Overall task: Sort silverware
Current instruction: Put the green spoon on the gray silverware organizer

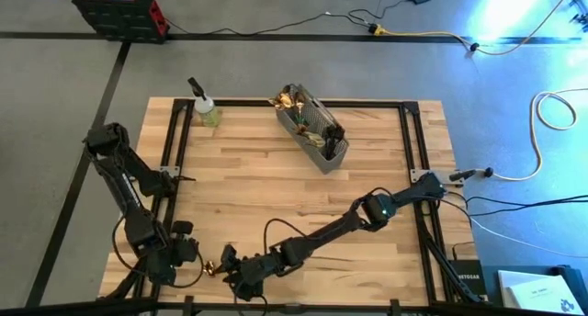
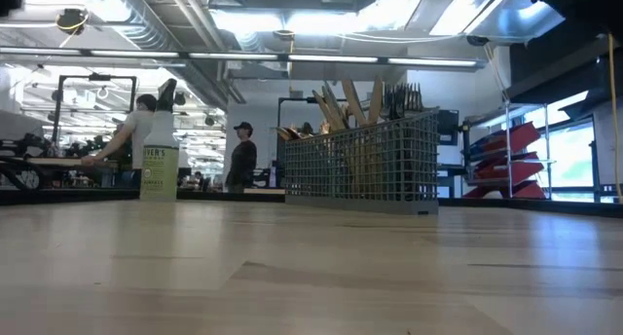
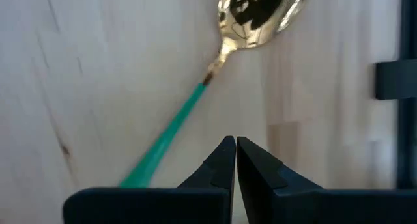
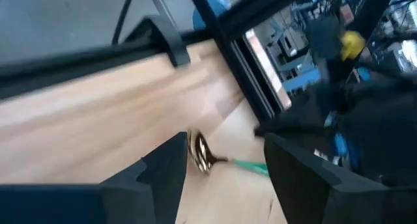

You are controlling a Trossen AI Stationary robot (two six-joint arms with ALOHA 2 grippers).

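Note:
I will open my left gripper's fingers, which are shut beside the spoon's green handle, and grip the spoon where its handle meets the gold bowl (image 3: 208, 78).
A spoon with a gold bowl and a green handle (image 3: 176, 120) lies flat on the wooden table near its near-left corner (image 1: 212, 265). My left gripper (image 3: 235, 146) is shut just beside the green handle, low over the table (image 1: 186, 252). My right gripper (image 4: 225, 144) is open, reaching in from the right (image 1: 230, 264). Its fingers stand short of the spoon (image 4: 201, 152), without touching it. More silverware, gold and dark, stands upright in the grey mesh caddy (image 1: 312, 128), (image 2: 360, 165) at the far middle of the table.
A small spray bottle with green liquid (image 1: 205, 111), (image 2: 158, 160) stands near the far-left corner. Black frame rails (image 1: 412, 160) run along the table's edges, and one (image 4: 228, 35) lies close to the spoon. Bare wood (image 1: 276, 197) lies between caddy and arms. People stand in the room beyond (image 2: 241, 158).

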